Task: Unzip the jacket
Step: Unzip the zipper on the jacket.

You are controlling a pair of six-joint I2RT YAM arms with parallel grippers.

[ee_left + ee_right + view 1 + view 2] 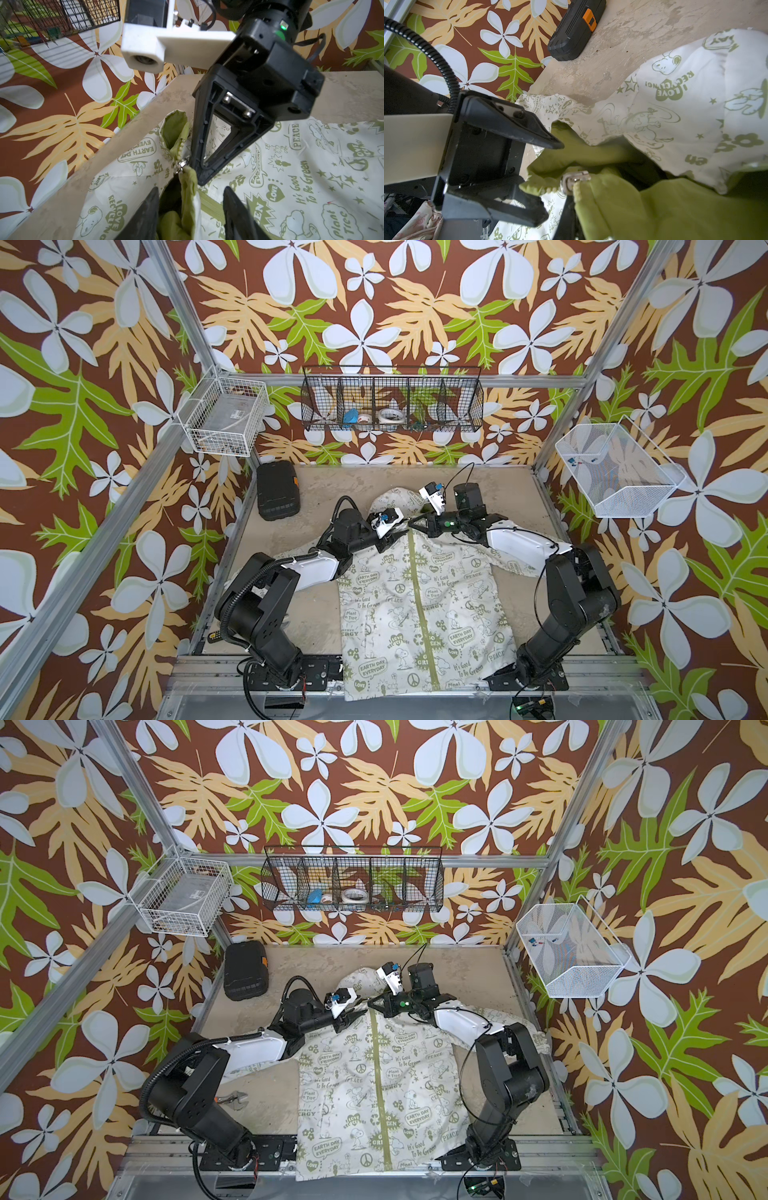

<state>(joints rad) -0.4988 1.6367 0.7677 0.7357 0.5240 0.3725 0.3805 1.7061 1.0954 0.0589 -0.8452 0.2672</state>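
Observation:
The slider's pull tab is held in my right gripper, so my left gripper needs to pinch the collar's top [538, 186] before my right gripper pulls the slider down.
The cream jacket [453, 614] [340, 1094] printed with green cartoons lies flat on the table, hood at the far end, hem over the front edge. Its olive zipper [420, 614] is closed down the middle. The metal slider [182, 163] [574, 180] sits at the collar. My left gripper [400, 534] [191, 190] is open, its fingers [149, 207] straddling the green collar flap just below the slider. My right gripper [412, 525] [199, 178] is shut on the slider's pull tab beside the green collar edge. The left gripper [551, 182] also shows, half open, in the right wrist view.
A black case [277, 489] [577, 27] with an orange latch stands at the table's far left. Wire baskets hang on the walls: white [224, 414], black [392, 404], white mesh [615, 472]. A small metal tool [232, 1100] lies by the left arm's base.

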